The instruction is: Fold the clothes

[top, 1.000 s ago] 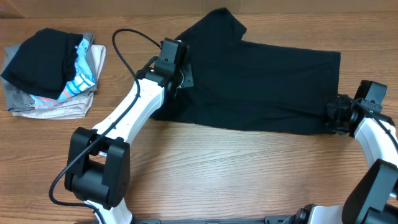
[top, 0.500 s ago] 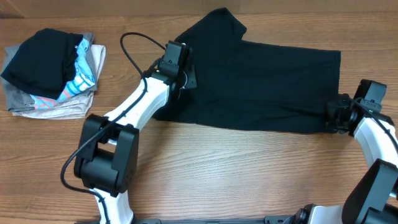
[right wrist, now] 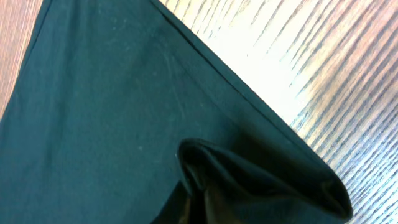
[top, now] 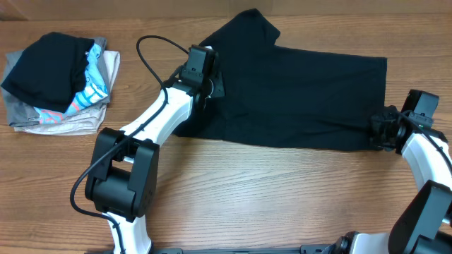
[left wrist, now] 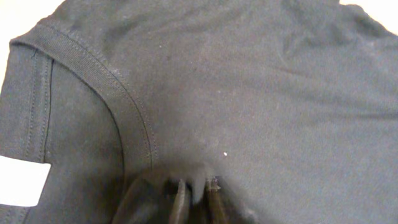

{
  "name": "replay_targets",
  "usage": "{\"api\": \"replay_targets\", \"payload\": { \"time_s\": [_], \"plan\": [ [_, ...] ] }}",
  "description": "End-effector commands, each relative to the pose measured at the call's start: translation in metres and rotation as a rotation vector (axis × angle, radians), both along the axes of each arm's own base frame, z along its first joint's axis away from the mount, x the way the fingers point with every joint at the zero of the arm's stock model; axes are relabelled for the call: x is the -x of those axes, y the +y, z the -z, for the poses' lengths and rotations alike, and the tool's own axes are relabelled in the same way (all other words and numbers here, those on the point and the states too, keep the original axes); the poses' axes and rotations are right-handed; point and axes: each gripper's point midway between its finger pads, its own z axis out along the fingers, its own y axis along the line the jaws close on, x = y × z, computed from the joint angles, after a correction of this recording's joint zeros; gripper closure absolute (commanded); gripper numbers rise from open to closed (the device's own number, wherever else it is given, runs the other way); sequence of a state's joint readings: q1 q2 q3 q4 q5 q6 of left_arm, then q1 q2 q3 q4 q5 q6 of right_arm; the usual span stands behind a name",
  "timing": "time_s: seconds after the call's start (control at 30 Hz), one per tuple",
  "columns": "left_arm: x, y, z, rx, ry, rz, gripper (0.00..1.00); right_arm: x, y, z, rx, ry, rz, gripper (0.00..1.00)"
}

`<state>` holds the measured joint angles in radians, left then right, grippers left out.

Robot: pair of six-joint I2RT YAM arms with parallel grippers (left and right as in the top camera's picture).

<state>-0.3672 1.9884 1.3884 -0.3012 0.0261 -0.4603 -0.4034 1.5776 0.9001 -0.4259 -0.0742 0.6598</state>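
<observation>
My right gripper is pinching a bunched fold of the shirt's hem, so it should open, press that end of the shirt flat and then take the shirt's near corner point(top: 373, 147).
The clothes, a black T-shirt point(top: 296, 92), lie folded lengthwise across the table, one sleeve pointing to the far edge. My left gripper point(top: 210, 86) rests on its left end by the neck. In the left wrist view the fingers point(left wrist: 198, 190) stand nearly together with a small tuft of fabric pinched between them, beside the ribbed collar point(left wrist: 124, 106) and a white label point(left wrist: 22, 182). My right gripper point(top: 378, 132) is at the shirt's right end. In the right wrist view it point(right wrist: 199, 199) is shut on a bunched fold of the hem point(right wrist: 261, 180).
A pile of folded garments point(top: 60, 81), black, turquoise-patterned and grey, sits at the far left. A black cable point(top: 152, 63) loops above the left arm. Bare wooden table point(top: 282, 197) runs in front of the shirt.
The left arm swung its elbow to the right and its gripper shifted slightly right along the shirt's neck end. The right arm and the shirt's right end stayed put.
</observation>
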Motion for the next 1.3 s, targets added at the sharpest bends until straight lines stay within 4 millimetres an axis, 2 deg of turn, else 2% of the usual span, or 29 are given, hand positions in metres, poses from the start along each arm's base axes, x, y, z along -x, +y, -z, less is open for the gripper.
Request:
{"api": "replay_targets", "payload": {
  "time_s": [0.0, 0.07, 0.13, 0.17, 0.2, 0.3, 0.33, 0.4, 0.47, 0.53, 0.57, 0.6, 0.63, 0.67, 0.77, 0.9, 1.0, 1.1, 1.27],
  "plan": [
    [-0.004, -0.008, -0.004, -0.001, -0.021, 0.033, 0.76, -0.003, -0.002, -0.001, 0.017, -0.011, 0.0, 0.85],
    [-0.009, -0.008, -0.01, -0.004, -0.039, 0.043, 0.71, -0.007, -0.003, -0.003, 0.024, -0.028, 0.0, 0.74],
    [-0.014, -0.008, -0.023, -0.013, -0.058, 0.055, 0.69, -0.014, -0.004, -0.007, 0.029, -0.061, -0.006, 0.65],
    [-0.017, -0.008, -0.031, -0.016, -0.065, 0.059, 0.66, -0.017, -0.004, -0.01, 0.031, -0.075, -0.013, 0.57],
    [-0.021, -0.006, -0.052, -0.03, -0.078, 0.068, 0.64, -0.025, -0.003, -0.015, 0.033, -0.116, -0.041, 0.49],
    [-0.024, 0.004, -0.082, -0.063, -0.064, 0.046, 0.63, -0.034, 0.0, -0.023, 0.056, -0.151, -0.11, 0.26],
    [-0.021, 0.008, -0.089, -0.08, -0.048, 0.036, 0.64, -0.035, 0.0, -0.026, 0.065, -0.154, -0.133, 0.22],
    [-0.014, 0.023, -0.096, -0.128, 0.002, 0.007, 0.68, -0.036, 0.004, -0.03, 0.063, -0.144, -0.176, 0.2],
    [-0.002, 0.037, -0.095, -0.174, 0.062, -0.015, 0.77, -0.03, 0.009, -0.03, 0.031, -0.105, -0.183, 0.23],
    [0.015, 0.051, -0.084, -0.198, 0.154, -0.043, 0.88, -0.017, 0.016, -0.025, -0.011, -0.04, -0.186, 0.34],
    [0.025, 0.057, -0.077, -0.201, 0.213, -0.062, 0.94, -0.011, 0.019, -0.021, -0.03, -0.008, -0.186, 0.48],
    [0.035, 0.063, -0.071, -0.204, 0.264, -0.078, 0.96, -0.004, 0.021, -0.017, -0.044, 0.019, -0.185, 0.55],
    [0.052, 0.073, -0.059, -0.214, 0.356, -0.092, 0.96, 0.008, 0.025, -0.011, -0.064, 0.077, -0.18, 0.73],
    [0.066, 0.081, -0.049, -0.225, 0.427, -0.097, 0.96, 0.017, 0.028, -0.006, -0.082, 0.113, -0.18, 0.84],
    [0.078, 0.082, -0.03, -0.211, 0.49, -0.09, 0.96, 0.025, 0.032, 0.001, -0.085, 0.141, -0.202, 0.96],
    [0.089, 0.07, 0.002, -0.143, 0.541, -0.056, 0.96, 0.028, 0.036, 0.007, -0.083, 0.151, -0.234, 0.96],
    [0.094, 0.065, 0.017, -0.113, 0.55, -0.043, 0.96, 0.026, 0.042, 0.009, -0.082, 0.156, -0.256, 0.96],
    [0.091, 0.065, 0.027, -0.11, 0.531, -0.043, 0.96, 0.023, 0.05, 0.016, -0.081, 0.171, -0.302, 0.96],
    [0.084, 0.063, 0.035, -0.101, 0.492, -0.044, 0.95, 0.019, 0.062, 0.04, -0.073, 0.218, -0.384, 0.96]
  ]
}}
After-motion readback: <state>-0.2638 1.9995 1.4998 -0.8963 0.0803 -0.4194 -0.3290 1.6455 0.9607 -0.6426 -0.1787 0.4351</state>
